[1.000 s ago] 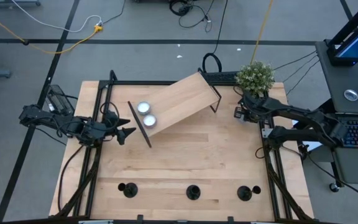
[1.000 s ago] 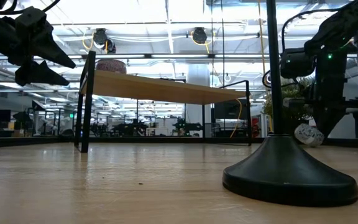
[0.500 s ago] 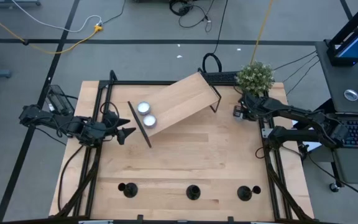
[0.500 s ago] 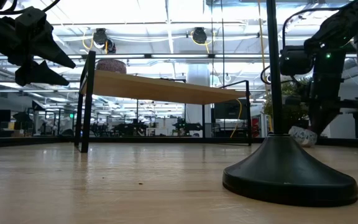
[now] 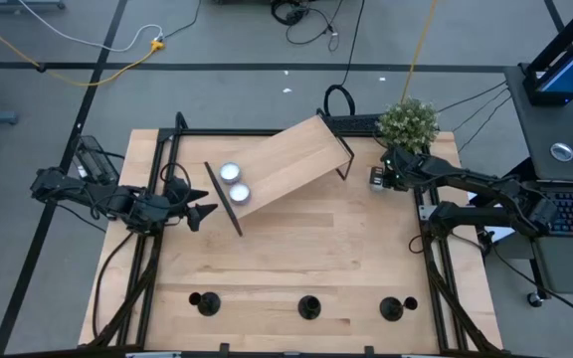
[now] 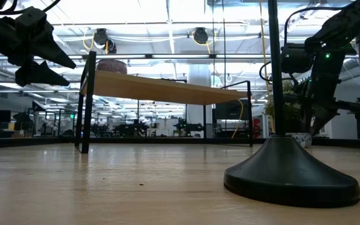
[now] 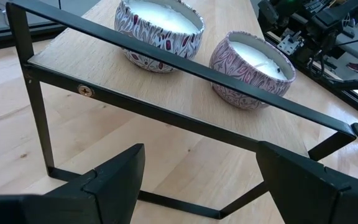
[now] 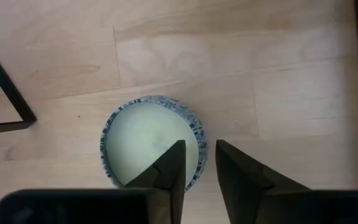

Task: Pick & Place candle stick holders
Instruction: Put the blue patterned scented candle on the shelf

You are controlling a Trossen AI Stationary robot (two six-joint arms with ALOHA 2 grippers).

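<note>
The candle tin by the plant is beyond my left gripper's reach, so next I pinch that tin's rim [image 8: 201, 144] with my right gripper and pass it over.
Three black candle stick holders [image 5: 204, 302] [image 5: 309, 307] [image 5: 393, 308] stand upright on their round bases along the table's near edge. One [image 6: 289, 172] fills the low view's right. My right gripper [image 8: 199, 168] points down at the far right over a small patterned candle tin [image 8: 151, 149], which stands flat on the table. Its fingers are open, one over the wax and one outside the rim. My left gripper [image 7: 201, 186] hangs open at the left end of the wooden shelf [image 5: 282, 164], holding nothing.
Two candle tins [image 7: 159, 25] [image 7: 252, 68] sit on the shelf, which stands slantwise on black metal legs at the table's far middle. A potted plant [image 5: 408, 121] stands at the far right corner behind my right gripper. Bare wood lies between shelf and holders.
My right gripper has swung its tips inward, toward the table's middle. The candle tin, tilted a second ago, now stands flat on the wood.
</note>
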